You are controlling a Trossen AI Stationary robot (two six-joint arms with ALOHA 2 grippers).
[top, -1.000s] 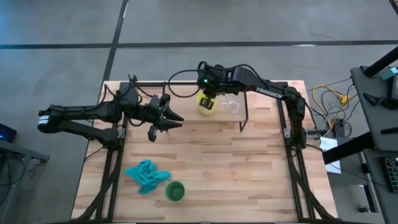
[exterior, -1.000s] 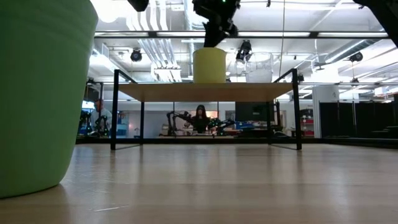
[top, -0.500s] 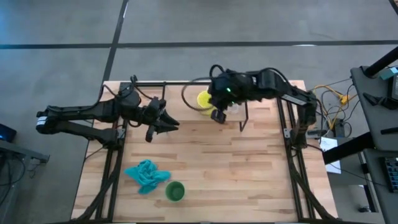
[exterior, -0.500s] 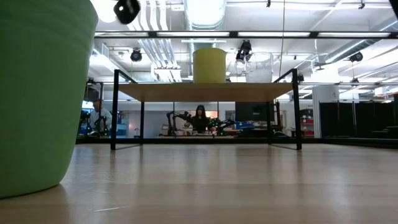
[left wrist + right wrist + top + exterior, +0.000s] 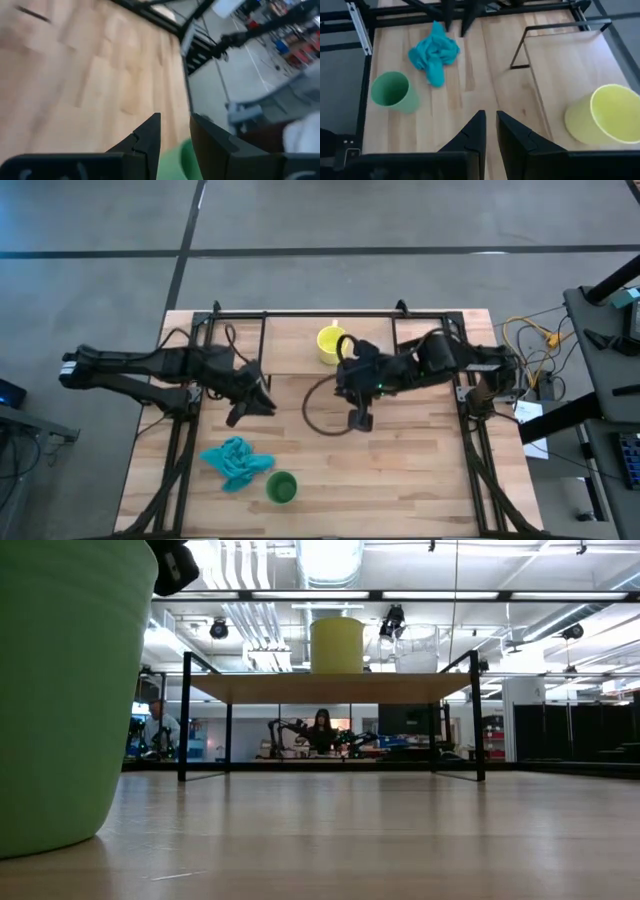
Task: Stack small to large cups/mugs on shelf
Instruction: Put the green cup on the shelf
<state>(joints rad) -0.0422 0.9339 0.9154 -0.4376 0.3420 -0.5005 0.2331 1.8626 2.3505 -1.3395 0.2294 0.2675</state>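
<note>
Next, I move my left gripper to the green cup and grab the cup's rim point(image 5: 270, 478) point(image 5: 180, 156) on the side facing the shelf.
The yellow mug point(image 5: 329, 343) stands upright on the shelf point(image 5: 293, 346), its mouth up. In the low view the yellow mug point(image 5: 337, 645) and the clear glass cup point(image 5: 417, 648) stand side by side on the shelf top point(image 5: 330, 688); from above, my right arm hides the glass. The green cup point(image 5: 281, 486) stands on the table near its near edge, filling the low view's left side point(image 5: 70, 690). My right gripper point(image 5: 358, 423) hovers nearly shut over mid-table, just off the shelf's near side. My left gripper point(image 5: 262, 404) is open, above the teal cloth's far side, with the green cup point(image 5: 172, 161) showing between its fingers.
A teal cloth point(image 5: 235, 462) lies crumpled just left of the green cup. A dark cable loop point(image 5: 320, 405) hangs beside my right gripper. Black frame rails run along the table's left, right and far edges. Bare wood stretches between the shelf and the green cup.
My right gripper has drawn back from above the yellow mug, moving off the shelf toward the near edge until it is over mid-table. My left gripper has moved toward the near edge, closer to the teal cloth. The yellow mug and the glass have stayed on the shelf.
</note>
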